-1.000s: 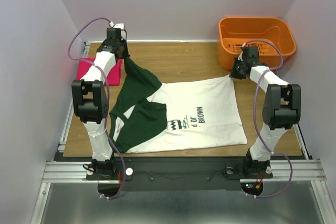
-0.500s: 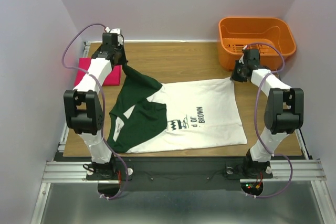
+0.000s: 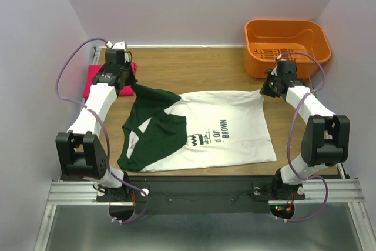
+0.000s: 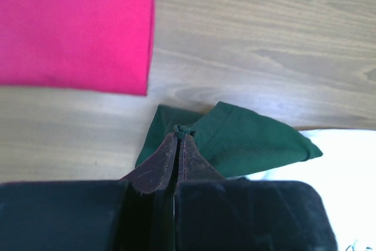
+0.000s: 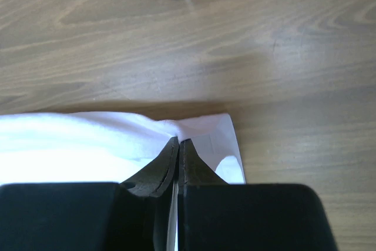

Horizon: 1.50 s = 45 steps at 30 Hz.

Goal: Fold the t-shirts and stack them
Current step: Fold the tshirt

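Note:
The left gripper I have will release the far green sleeve on the shirt's green cloth (image 3: 142,136) beside the small white patch.
The white t-shirt (image 3: 229,127) with dark green sleeves and black print lies spread across the table's middle. My left gripper (image 3: 131,86) is shut on its far green sleeve (image 4: 247,139), pinching the cloth at the fingertips (image 4: 179,136). My right gripper (image 3: 265,91) is shut on the shirt's far right white corner (image 5: 205,130). The pink-red t-shirt (image 3: 94,77) lies folded at the far left, partly under my left arm; it fills the upper left of the left wrist view (image 4: 73,24).
An orange plastic basket (image 3: 286,42) stands at the far right corner, just behind my right gripper. Bare wooden table (image 3: 194,69) stretches between the arms behind the shirt. The table's near edge runs along the metal rail (image 3: 205,189).
My left gripper has moved toward the front with the green sleeve. My right gripper has shifted slightly toward the front with the white corner. The left arm has swung leftward.

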Motion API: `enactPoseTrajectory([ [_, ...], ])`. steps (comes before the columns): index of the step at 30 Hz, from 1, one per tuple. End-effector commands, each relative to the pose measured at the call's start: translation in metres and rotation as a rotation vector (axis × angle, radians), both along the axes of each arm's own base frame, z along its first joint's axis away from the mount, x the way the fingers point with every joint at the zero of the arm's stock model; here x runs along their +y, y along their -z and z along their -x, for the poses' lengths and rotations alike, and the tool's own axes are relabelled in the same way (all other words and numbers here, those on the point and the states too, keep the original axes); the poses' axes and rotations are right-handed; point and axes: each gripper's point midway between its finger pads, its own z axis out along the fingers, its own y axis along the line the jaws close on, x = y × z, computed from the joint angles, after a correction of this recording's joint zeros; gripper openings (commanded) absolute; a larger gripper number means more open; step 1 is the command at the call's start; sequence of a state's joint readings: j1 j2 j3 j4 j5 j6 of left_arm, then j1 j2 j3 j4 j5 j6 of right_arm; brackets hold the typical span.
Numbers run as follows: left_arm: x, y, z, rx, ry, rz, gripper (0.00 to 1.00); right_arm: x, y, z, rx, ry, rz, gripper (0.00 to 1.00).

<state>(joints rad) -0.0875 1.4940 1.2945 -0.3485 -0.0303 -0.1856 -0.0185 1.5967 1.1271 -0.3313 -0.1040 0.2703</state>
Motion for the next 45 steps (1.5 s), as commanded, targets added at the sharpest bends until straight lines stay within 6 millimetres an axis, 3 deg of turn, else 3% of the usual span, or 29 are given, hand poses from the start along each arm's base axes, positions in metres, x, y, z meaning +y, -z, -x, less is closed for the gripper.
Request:
enactPoseTrajectory([
  [1,0.016,-0.018,0.028,-0.039,-0.081,-0.016,0.00,-0.009,-0.015,0.010,-0.037,0.044,0.016,0.03],
  [5,0.025,-0.010,0.053,-0.031,-0.146,-0.013,0.00,-0.014,-0.013,0.023,-0.032,0.066,0.040,0.01],
  [13,0.028,-0.019,0.083,-0.056,-0.191,0.029,0.00,-0.017,-0.011,0.039,-0.022,0.087,0.046,0.01],
  [19,0.028,0.002,0.111,0.009,-0.236,0.067,0.00,-0.023,-0.012,0.053,-0.019,0.126,0.064,0.01],
  [24,0.027,0.020,0.137,0.042,-0.278,0.110,0.00,-0.026,0.001,0.073,0.026,0.150,0.073,0.01],
  [35,0.021,0.032,0.164,0.068,-0.376,0.240,0.00,-0.032,0.033,0.092,0.140,0.205,0.091,0.01],
  [45,0.013,0.054,0.185,0.121,-0.429,0.328,0.00,-0.032,0.042,0.102,0.177,0.227,0.084,0.02],
])
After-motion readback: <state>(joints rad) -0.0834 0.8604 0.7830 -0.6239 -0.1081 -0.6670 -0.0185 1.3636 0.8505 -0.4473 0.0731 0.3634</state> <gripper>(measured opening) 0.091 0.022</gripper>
